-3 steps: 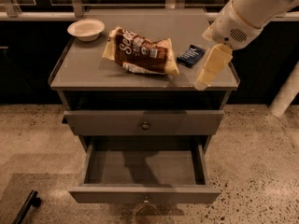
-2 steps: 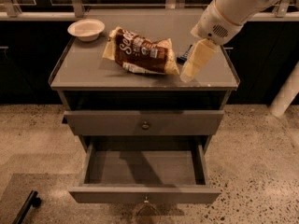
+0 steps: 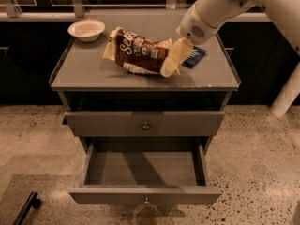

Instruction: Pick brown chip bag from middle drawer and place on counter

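The brown chip bag will be gripped by my gripper by its end [image 3: 163, 50] nearest the dark-blue packet, away from the white bowl.
The brown chip bag [image 3: 137, 53] lies on its side on the counter [image 3: 89, 71], near the middle and slightly toward the back. My gripper [image 3: 174, 59] hangs from the white arm at the upper right and sits at the bag's right end, overlapping it in this view; I cannot tell whether it touches the bag. The middle drawer [image 3: 145, 168] is pulled out below and shows a bare grey floor with only shadows. Its small knob [image 3: 146, 200] is on the front panel.
A white bowl [image 3: 86, 29] stands at the counter's back left corner. A small dark-blue packet [image 3: 196, 57] lies right of the gripper. The drawer above [image 3: 146, 123] is closed. The open drawer juts out over the speckled floor.
My gripper has moved left across the counter, from its right edge past the blue packet to the bag's right end. The bag, bowl and drawer have not moved.
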Controlling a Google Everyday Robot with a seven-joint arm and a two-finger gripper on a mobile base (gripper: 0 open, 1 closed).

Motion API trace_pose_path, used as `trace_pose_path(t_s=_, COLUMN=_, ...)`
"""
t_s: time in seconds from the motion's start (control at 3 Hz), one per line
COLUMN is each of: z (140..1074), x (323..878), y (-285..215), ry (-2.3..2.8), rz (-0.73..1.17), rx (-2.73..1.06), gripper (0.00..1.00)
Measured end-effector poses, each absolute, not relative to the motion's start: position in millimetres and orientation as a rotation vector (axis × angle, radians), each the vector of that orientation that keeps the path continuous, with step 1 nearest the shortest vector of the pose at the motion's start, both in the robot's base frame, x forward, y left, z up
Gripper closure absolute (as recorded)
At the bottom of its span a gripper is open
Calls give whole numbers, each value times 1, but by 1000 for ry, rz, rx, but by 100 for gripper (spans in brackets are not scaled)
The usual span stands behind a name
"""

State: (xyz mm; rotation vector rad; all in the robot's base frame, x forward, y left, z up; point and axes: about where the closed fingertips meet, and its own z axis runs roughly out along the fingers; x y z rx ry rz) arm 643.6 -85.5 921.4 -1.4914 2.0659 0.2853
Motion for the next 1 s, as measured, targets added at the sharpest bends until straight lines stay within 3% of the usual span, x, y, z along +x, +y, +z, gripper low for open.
trace_pose_path(t_s=1.0, z=865, x=675, y=-46, ry=2118, rz=364, rx=-1499, gripper=0)
